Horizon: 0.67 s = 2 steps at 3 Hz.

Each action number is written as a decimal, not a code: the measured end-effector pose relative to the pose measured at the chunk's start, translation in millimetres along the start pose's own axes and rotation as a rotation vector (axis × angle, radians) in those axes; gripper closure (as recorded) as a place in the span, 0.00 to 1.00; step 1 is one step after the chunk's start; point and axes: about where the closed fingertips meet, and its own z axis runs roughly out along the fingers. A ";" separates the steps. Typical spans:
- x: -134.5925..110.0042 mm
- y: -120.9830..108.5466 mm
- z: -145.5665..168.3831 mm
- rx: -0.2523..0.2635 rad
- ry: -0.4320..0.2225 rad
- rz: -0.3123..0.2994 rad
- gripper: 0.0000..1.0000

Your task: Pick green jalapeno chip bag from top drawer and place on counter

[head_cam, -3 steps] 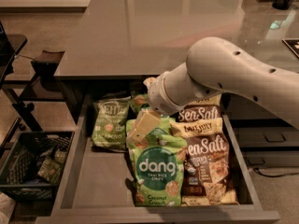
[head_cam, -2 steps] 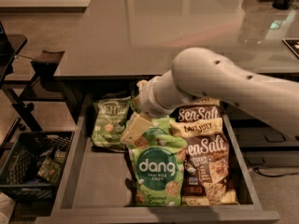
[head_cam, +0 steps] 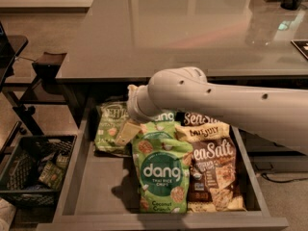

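My gripper comes in next from the side of the dang bag and closes on the upper part [head_cam: 113, 120] of the green jalapeno chip bag.
The green jalapeno chip bag [head_cam: 108, 129] lies at the back left of the open top drawer [head_cam: 96, 196], partly under the counter's edge. My gripper [head_cam: 126, 133] hangs from the white arm that reaches in from the right. It sits low over the bag's right edge, between that bag and the bright green dang bag [head_cam: 161, 172]. The wrist hides part of the bag's upper right corner. The glossy grey counter [head_cam: 192, 32] spreads above the drawer.
A cream-and-brown Sea Salt bag [head_cam: 211, 170] lies right of the dang bag, and a second dang bag [head_cam: 166, 116] peeks out behind. A black crate [head_cam: 29, 174] with packets stands on the floor at left, beside a dark stand [head_cam: 48, 64].
The arm has swung left and lower into the drawer. The gripper has moved from above the bags' middle to the jalapeno bag's right edge. The bags lie as before.
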 end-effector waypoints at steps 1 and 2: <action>3.6 -6.6 28.5 0.030 0.014 -0.048 0.00; 7.0 -8.6 50.9 0.037 0.009 -0.064 0.00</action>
